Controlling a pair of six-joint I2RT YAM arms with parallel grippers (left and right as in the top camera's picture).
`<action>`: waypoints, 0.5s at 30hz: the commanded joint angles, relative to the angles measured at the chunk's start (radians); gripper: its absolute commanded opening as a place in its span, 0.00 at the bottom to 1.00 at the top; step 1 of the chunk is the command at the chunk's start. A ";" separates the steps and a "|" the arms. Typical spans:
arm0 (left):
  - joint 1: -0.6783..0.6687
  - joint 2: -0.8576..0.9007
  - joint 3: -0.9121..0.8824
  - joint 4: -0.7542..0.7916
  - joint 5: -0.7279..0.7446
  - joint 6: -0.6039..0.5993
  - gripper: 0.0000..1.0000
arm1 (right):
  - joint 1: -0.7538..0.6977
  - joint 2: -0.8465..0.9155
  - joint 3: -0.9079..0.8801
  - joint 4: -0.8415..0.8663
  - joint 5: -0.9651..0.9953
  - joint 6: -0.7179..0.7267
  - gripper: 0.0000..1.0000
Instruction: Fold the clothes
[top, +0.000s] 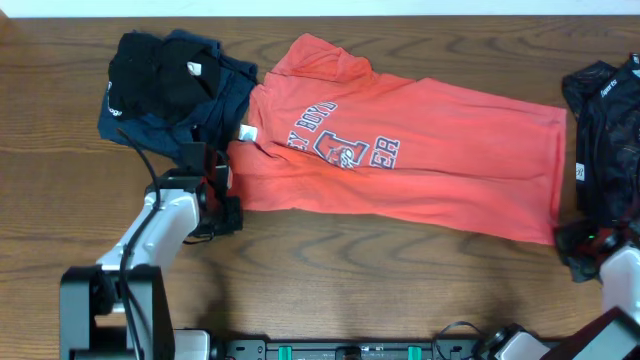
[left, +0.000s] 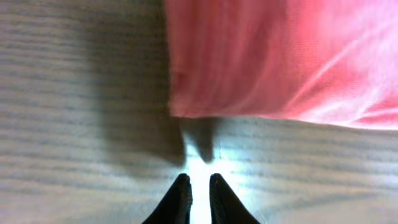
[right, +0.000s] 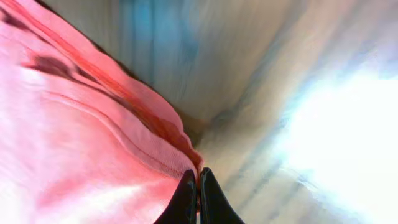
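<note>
My left gripper's empty fingers are behind the T-shirt's near edge, so next I open them, reach forward and take the T-shirt's corner (left: 181, 107) before I pull the T-shirt taut.
The orange-red T-shirt (top: 420, 170) lies spread across the middle of the table, lettering up, collar toward the left. My left gripper (top: 228, 205) hovers over bare wood just off the shirt's near left corner. In the left wrist view its tips (left: 199, 179) stand a narrow slit apart with nothing between them, and the shirt's edge (left: 280, 56) lies a little ahead. My right gripper (top: 570, 238) is at the shirt's near right corner. In the right wrist view it (right: 198, 173) is shut on the hem of the shirt (right: 81, 124).
A heap of black and navy garments (top: 170, 85) lies at the back left, touching the shirt's collar end. Another black garment (top: 605, 130) sits at the right edge. The wooden table (top: 350, 280) shows along the front.
</note>
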 joint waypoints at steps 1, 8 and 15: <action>0.001 -0.061 0.026 -0.014 -0.028 -0.005 0.10 | -0.017 -0.036 0.035 -0.043 0.143 0.016 0.01; 0.001 -0.133 0.026 -0.015 -0.039 -0.005 0.33 | -0.013 -0.037 0.035 -0.094 0.221 0.024 0.01; 0.001 -0.064 0.010 0.030 0.050 -0.006 0.63 | -0.013 -0.037 0.035 -0.091 0.198 0.024 0.01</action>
